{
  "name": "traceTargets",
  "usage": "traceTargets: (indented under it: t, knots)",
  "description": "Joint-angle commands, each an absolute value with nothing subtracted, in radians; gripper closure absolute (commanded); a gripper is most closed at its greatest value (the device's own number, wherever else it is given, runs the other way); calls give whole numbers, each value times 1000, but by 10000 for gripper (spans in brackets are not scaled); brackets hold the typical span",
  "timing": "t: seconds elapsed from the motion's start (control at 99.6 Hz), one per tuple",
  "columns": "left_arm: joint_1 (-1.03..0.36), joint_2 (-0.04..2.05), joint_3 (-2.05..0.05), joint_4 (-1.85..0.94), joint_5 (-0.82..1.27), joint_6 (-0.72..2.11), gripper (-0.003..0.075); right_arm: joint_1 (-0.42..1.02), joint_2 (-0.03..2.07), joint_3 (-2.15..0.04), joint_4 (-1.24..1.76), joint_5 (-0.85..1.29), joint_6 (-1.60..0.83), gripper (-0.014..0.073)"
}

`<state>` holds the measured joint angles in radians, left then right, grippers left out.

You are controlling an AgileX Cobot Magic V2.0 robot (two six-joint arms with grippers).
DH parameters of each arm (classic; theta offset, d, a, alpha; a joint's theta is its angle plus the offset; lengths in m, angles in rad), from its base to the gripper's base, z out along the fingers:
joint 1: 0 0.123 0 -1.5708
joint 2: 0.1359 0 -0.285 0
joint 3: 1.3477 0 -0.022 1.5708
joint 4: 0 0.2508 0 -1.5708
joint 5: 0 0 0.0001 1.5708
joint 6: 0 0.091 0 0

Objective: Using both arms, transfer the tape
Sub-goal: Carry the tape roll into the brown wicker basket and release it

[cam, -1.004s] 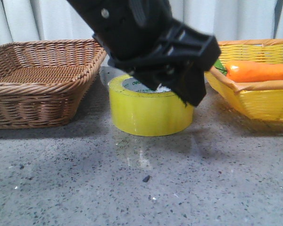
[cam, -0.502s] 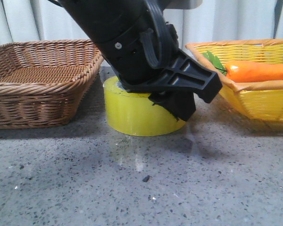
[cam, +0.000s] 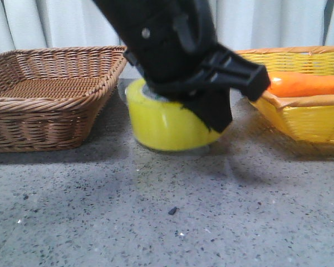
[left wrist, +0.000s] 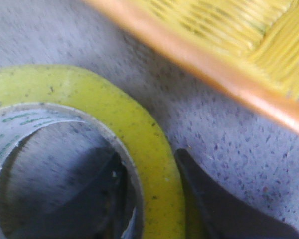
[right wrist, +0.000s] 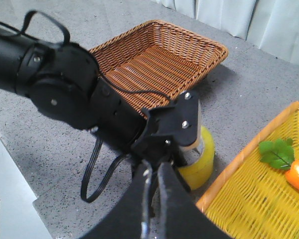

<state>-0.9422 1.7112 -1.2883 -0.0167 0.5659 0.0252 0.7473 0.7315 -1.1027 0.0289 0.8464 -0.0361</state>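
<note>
The left gripper needs to release the tape inside the brown wicker basket (cam: 39, 84), just behind its near rim.
The tape (cam: 161, 125), a wide yellow roll with a white core, sits tilted between the two baskets, its lower rim just off the grey table. My left gripper (left wrist: 157, 199) is shut on the tape's wall. One finger (left wrist: 107, 199) is inside the core and the other finger (left wrist: 214, 209) presses the outside. In the front view the left arm (cam: 172, 44) covers the roll's top. The right wrist view shows the tape (right wrist: 202, 159) under the left gripper's head. My right gripper (right wrist: 152, 181) hangs above them, shut and holding nothing.
A brown wicker basket (cam: 44, 94) stands left of the tape. On the right, a yellow basket (cam: 312, 119) holds an orange carrot (cam: 303, 84); its rim (left wrist: 204, 69) lies close beside the roll. A black cable (right wrist: 97, 164) loops from the left arm.
The tape lay flat on the table before. The left gripper came down over it and closed on its wall, and the roll now sits higher and tilted.
</note>
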Motion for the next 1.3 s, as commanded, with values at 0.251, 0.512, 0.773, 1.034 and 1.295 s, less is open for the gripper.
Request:
traceTargets:
  t: [0.251, 0.512, 0.773, 1.034, 1.295]
  knots:
    - [-939, 1484, -1416, 149, 625, 25, 741, 746, 728, -1125, 19, 780, -34, 668]
    - [-816, 1356, -1342, 161, 656, 22, 741, 746, 728, -1125, 19, 780, -34, 668]
    - [-675, 1329, -1165, 126, 593, 22, 741, 746, 728, -1125, 19, 779, -34, 668]
    - [-598, 1338, -1063, 44, 464, 22, 741, 746, 728, -1125, 19, 779, -34, 668]
    - [-576, 1411, -1063, 9, 492, 22, 731, 746, 728, -1125, 19, 780, -34, 668]
